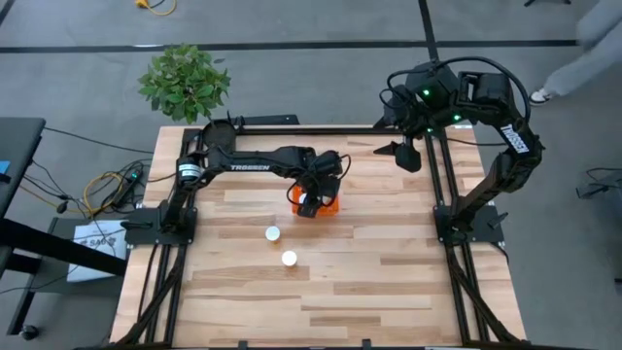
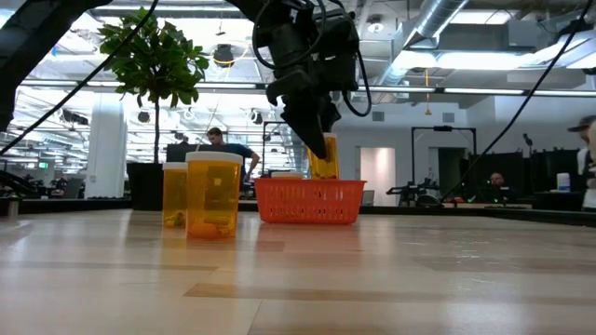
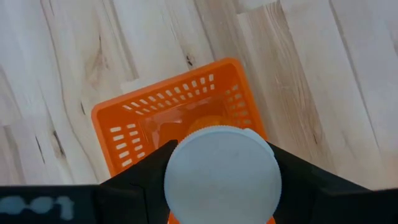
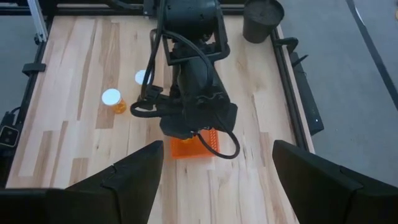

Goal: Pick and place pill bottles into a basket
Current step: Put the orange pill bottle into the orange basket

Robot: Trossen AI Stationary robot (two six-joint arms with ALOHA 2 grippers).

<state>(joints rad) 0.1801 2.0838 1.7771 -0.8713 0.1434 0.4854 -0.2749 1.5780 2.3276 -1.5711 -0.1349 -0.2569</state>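
My left gripper needs to set the amber pill bottle down and then let it go, so that it rests on the bottom of the orange basket (image 1: 304, 201) (image 3: 217, 169).
My left gripper (image 1: 316, 194) hangs over the orange basket (image 1: 333, 206), shut on an amber pill bottle with a white cap (image 3: 221, 177). In the low view the bottle (image 2: 326, 163) stands upright behind the fingers, its lower part hidden by the basket's wall (image 2: 309, 201). Two more bottles (image 1: 273, 233) (image 1: 289, 259) stand upright on their bases on the table, nearer than the basket; they also show in the low view (image 2: 212, 195) (image 2: 174, 194). My right gripper (image 1: 406, 154) waits open and empty at the table's far right (image 4: 217, 149). My left gripper holds the bottle pinched between its two fingers (image 3: 140, 177), one on either side just under the cap's rim (image 3: 174, 163). The fingers come from above, pointing down. The bottle is upright with its lower part inside the basket; whether it stands on the basket's floor, I cannot tell.
A dark plant pot (image 4: 262, 18) with a green plant (image 1: 185, 83) stands at the table's far left corner. Black frame rails (image 1: 442, 194) run along the table's sides. Bare wood (image 1: 369, 282) lies toward the near edge. A person shows beyond the table (image 2: 223, 144).
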